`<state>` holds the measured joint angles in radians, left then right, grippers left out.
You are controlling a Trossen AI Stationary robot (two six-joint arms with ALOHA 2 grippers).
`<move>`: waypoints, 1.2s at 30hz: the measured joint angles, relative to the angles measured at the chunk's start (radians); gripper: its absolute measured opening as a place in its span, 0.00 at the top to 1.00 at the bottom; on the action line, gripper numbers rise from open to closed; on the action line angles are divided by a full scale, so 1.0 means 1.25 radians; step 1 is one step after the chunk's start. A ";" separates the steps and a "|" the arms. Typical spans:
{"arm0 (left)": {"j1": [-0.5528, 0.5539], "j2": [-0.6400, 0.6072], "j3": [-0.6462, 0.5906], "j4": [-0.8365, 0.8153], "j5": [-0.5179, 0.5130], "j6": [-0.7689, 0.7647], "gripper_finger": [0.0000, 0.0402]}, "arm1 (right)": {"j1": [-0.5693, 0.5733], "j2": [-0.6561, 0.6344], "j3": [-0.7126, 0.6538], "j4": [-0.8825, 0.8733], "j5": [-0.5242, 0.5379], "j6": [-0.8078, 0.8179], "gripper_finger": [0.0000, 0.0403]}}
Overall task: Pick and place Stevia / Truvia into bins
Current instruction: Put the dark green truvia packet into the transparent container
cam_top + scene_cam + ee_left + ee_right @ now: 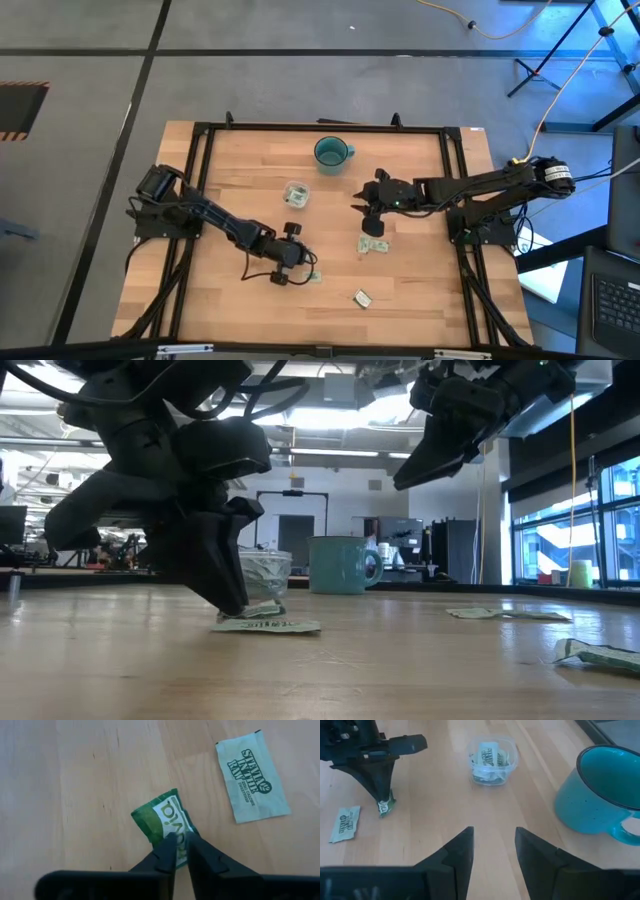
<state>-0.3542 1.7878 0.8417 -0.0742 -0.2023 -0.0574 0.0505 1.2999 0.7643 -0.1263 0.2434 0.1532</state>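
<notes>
Next, I grab, with my right gripper, the inner end (pixel 387 247) of the packet nearest my right arm's base, which lies just beside another packet.
A green and white Truvia packet (pixel 164 816) lies on the wooden table (pixel 230 310), and my left gripper (pixel 181 840) is shut on it. Beside it a pale Stevia packet (pixel 252 777) lies flat. The bin (pixel 492 760), a clear tub holding several packets, stands near the teal mug (pixel 605 790). My right gripper (pixel 492 845) hangs open above the table's middle (pixel 372 215), with nothing between its fingers. Three more packets (pixel 372 243) (pixel 362 297) lie on the table. My left gripper pinches the Truvia packet's near end (pixel 176 827) between its two fingers. The fingers (pixel 232 595) come slanting down from above and run along the packet. The packet's far end (pixel 150 815) lies on the table.
The mug (pixel 332 152) stands at the far middle, with the bin (pixel 296 194) just in front of it. A black frame (pixel 200 128) borders the table. Bare wood lies along the near edge and the left side.
</notes>
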 joint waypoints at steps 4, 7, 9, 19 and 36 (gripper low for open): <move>0.000 0.000 -0.001 -0.002 0.004 0.000 0.98 | 0.000 0.000 0.000 -0.004 0.000 0.000 0.63; 0.000 -0.007 -0.001 -0.004 0.007 0.000 0.99 | 0.000 0.000 0.000 -0.013 0.000 0.000 0.63; -0.001 -0.028 -0.004 -0.017 0.024 -0.003 0.99 | 0.000 0.000 0.000 -0.016 0.000 0.002 0.63; 0.034 -0.275 -0.005 -0.083 -0.022 0.001 0.99 | 0.007 0.001 0.001 -0.072 -0.049 0.021 0.63; 0.397 -0.282 -0.004 -0.204 0.087 0.063 0.99 | 0.006 0.001 0.001 -0.120 -0.048 0.041 0.64</move>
<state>0.1416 1.4353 0.8371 -0.3296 -0.0932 0.0218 0.0582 1.3006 0.7654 -0.2768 0.1829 0.2046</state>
